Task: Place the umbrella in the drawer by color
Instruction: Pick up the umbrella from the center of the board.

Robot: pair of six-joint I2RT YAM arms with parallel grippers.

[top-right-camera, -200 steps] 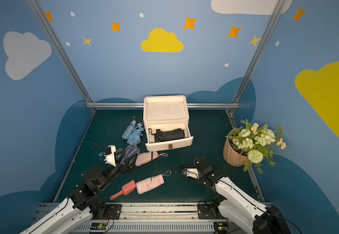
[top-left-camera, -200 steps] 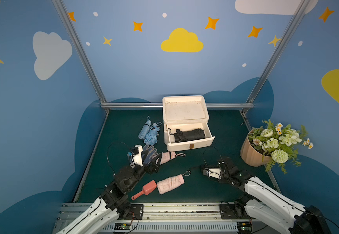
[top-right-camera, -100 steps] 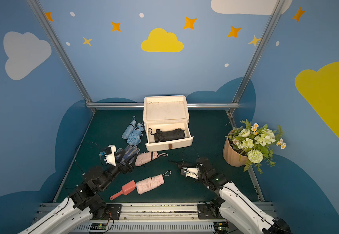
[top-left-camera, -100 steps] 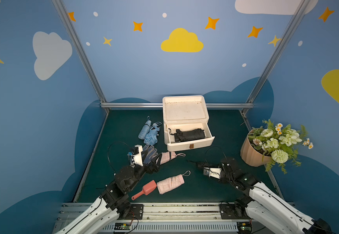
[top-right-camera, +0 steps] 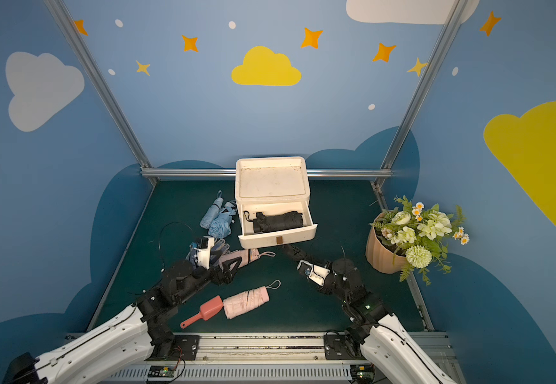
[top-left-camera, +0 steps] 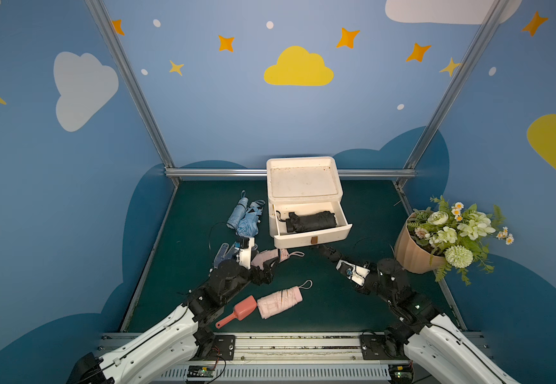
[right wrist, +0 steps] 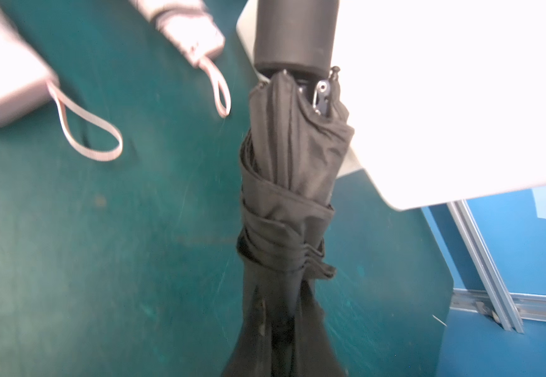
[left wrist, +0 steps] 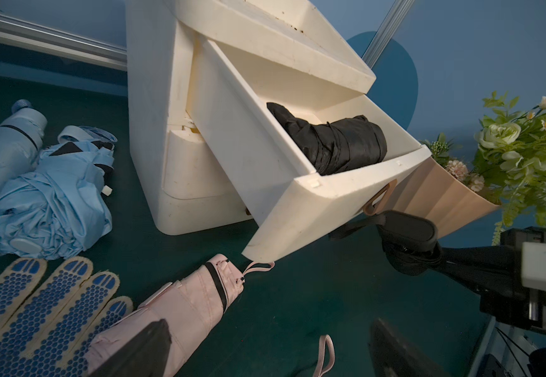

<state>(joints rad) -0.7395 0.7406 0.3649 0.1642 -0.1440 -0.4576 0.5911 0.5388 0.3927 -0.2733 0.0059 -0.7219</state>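
The black umbrella is in my right gripper, just in front of the drawer, and my left gripper will next close on the handle end (top-left-camera: 330,252) (left wrist: 413,246) of it.
The white cabinet (top-left-camera: 303,179) has its top drawer (top-left-camera: 313,236) pulled out, and a folded black umbrella (top-left-camera: 311,222) lies inside it. My right gripper (top-left-camera: 335,257) is shut on a second black umbrella (right wrist: 288,182). That umbrella's handle end points at the drawer front, low over the mat. My left gripper (top-left-camera: 267,267) stands open over the end of a pink umbrella (left wrist: 183,303) and grips nothing. Another pink umbrella (top-left-camera: 280,298) lies nearer the front. Two light blue umbrellas (top-left-camera: 243,217) lie left of the cabinet.
A blue-dotted glove (left wrist: 36,310) lies beside the pink umbrella under my left arm. A pink scoop (top-left-camera: 241,311) rests by the front pink umbrella. A flower pot (top-left-camera: 413,249) stands at the right edge of the mat.
My right arm has carried the black umbrella forward from mid-mat up to the drawer front, its jaws closing tighter on it. The left arm has shifted right, from over the glove to over the end of the pink umbrella.
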